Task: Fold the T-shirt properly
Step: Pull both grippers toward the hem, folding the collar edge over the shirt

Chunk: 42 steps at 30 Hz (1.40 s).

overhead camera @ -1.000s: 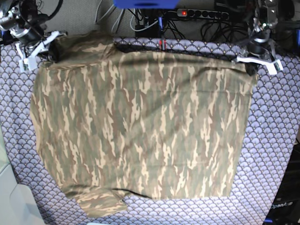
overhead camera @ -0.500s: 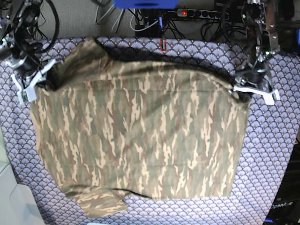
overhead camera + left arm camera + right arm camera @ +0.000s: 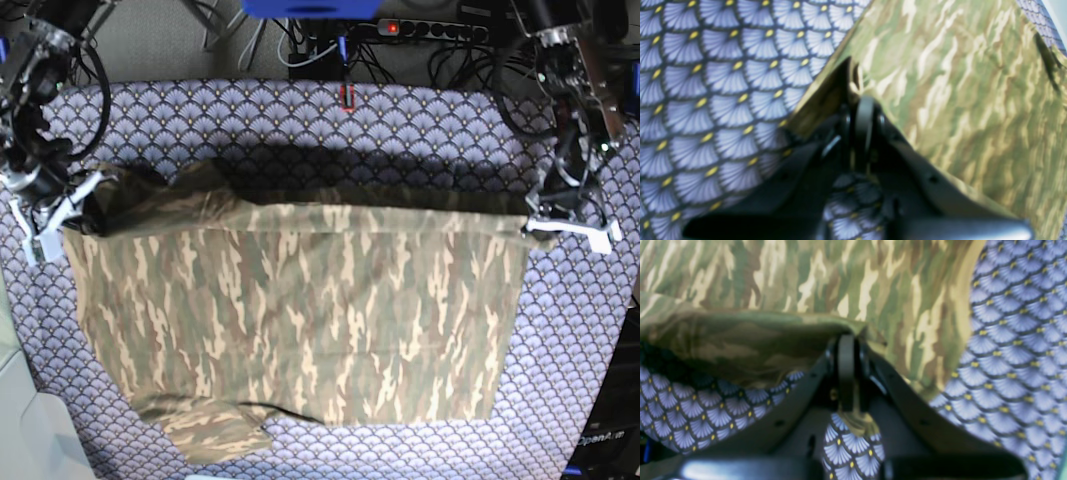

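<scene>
My left gripper has the T-shirt's lifted corner. It will let go of it over the T-shirt's side edge, well short of the T-shirt's far corner (image 3: 516, 268) (image 3: 846, 50).
The camouflage T-shirt (image 3: 300, 320) lies spread on the purple scallop tablecloth (image 3: 330, 120), its far edge lifted and folded toward the near side. My left gripper (image 3: 548, 222) is shut on the shirt's far right corner; the left wrist view shows its jaws (image 3: 862, 110) pinched on cloth (image 3: 957, 83). My right gripper (image 3: 70, 210) is shut on the far left corner by a sleeve; the right wrist view shows it (image 3: 846, 350) clamping the folded edge (image 3: 773, 290). Both corners hang a little above the cloth. A sleeve (image 3: 215, 432) sticks out at the near left.
A power strip (image 3: 430, 28) and cables lie beyond the table's far edge. A blue object (image 3: 310, 6) sits at the top centre. A pale grey surface (image 3: 25, 430) borders the near left corner. A black item labelled OpenArm (image 3: 605, 440) is at the near right.
Both grippers have moved toward the near side with the shirt's far corners, drawing the far edge over the shirt body. More bare tablecloth shows at the back.
</scene>
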Available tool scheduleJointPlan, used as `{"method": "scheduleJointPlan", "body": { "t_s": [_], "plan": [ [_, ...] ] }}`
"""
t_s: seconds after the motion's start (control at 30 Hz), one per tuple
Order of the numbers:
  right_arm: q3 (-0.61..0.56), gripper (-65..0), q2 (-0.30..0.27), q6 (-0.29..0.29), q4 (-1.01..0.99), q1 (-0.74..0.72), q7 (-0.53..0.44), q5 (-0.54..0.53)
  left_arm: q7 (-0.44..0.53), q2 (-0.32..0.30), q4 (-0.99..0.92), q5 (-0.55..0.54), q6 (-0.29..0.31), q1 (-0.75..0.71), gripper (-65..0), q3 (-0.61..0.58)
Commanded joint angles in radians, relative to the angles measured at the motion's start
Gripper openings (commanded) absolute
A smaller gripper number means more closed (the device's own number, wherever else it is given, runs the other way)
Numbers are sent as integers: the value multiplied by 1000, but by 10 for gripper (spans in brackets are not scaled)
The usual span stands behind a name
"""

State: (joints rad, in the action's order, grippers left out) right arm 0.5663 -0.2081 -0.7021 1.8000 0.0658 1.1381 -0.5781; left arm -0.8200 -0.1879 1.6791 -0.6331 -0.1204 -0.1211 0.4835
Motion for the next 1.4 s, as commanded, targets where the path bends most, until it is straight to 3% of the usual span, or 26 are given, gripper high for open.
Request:
{"method": "scheduleJointPlan", "body": {
  "t_s": [0.0,0.43,0.83,1.37],
  "plan": [
    [1,-648,-27,4,-2,-25,-28,-16,8,-14,17,-4,8,19,-650,5],
    [-102,-648,-60,4,-164,-185,-36,-16,6,-11,-38,-4,9,74,-650,-2],
    [-200,-648,-124,4,-365,-301,-135,-16,6,-11,-161,-14,11,156,-650,-2],
    [-285,-648,-152,4,-469,-441,-183,-3,4,44,-182,-14,11,260,-650,1]
  ]
}}
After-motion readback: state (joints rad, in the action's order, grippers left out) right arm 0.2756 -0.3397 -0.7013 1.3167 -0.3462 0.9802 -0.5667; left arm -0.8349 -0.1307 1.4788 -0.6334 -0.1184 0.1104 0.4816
